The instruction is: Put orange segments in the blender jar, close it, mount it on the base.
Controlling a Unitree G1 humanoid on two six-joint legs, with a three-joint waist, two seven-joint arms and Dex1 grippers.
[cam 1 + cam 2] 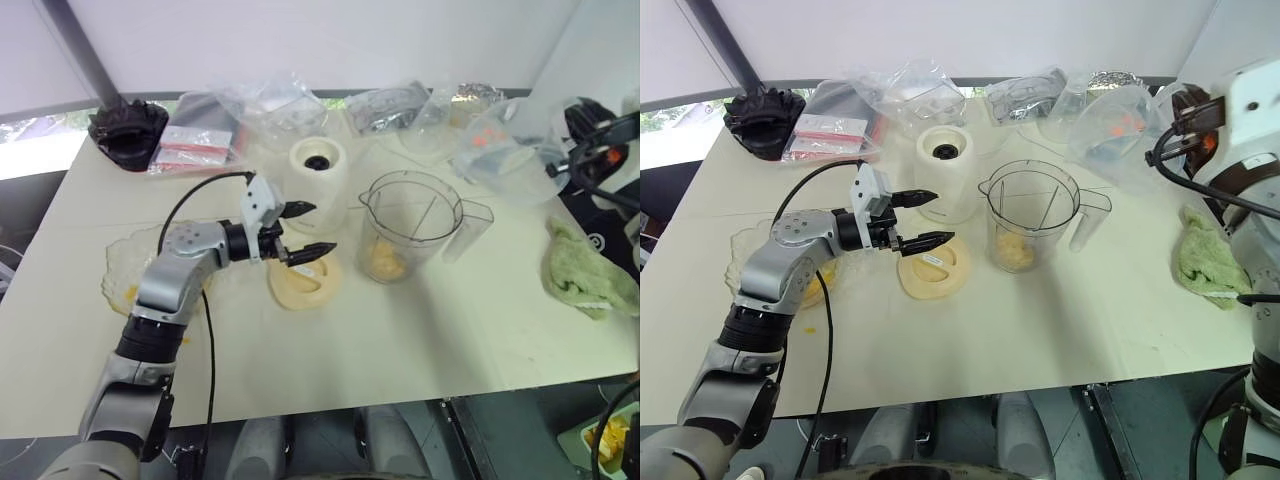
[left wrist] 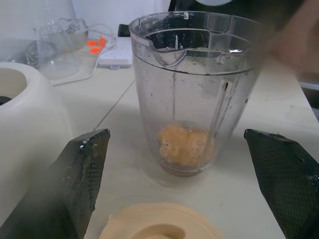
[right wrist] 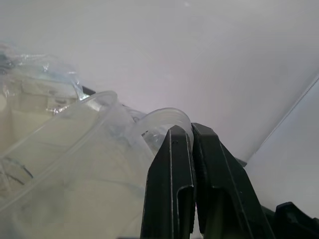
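Observation:
Next, my right gripper lets go of the clear container on the table (image 1: 508,254) between the blender jar and the green cloth.
The clear blender jar (image 1: 410,222) stands upright and uncovered in the middle of the table, with orange segments (image 1: 384,262) piled at its bottom. To its left and farther back stands the cream base (image 1: 320,172), its dark socket facing up. A flat cream lid (image 1: 303,284) lies in front of the base. My left gripper (image 1: 308,231) hovers open above the lid, pointing at the jar with nothing between its fingers (image 2: 82,172). In the left wrist view the jar (image 2: 194,84) stands straight ahead. My right gripper (image 3: 191,130) is shut on a clear plastic container, raised at the far right.
A shallow clear bowl (image 1: 125,262) with orange bits sits under my left arm. Clear plastic bags (image 1: 275,105) and containers (image 1: 500,150) line the table's back edge. A black object (image 1: 128,132) and red-white packets (image 1: 190,148) lie back left. A green cloth (image 1: 590,272) lies at the right.

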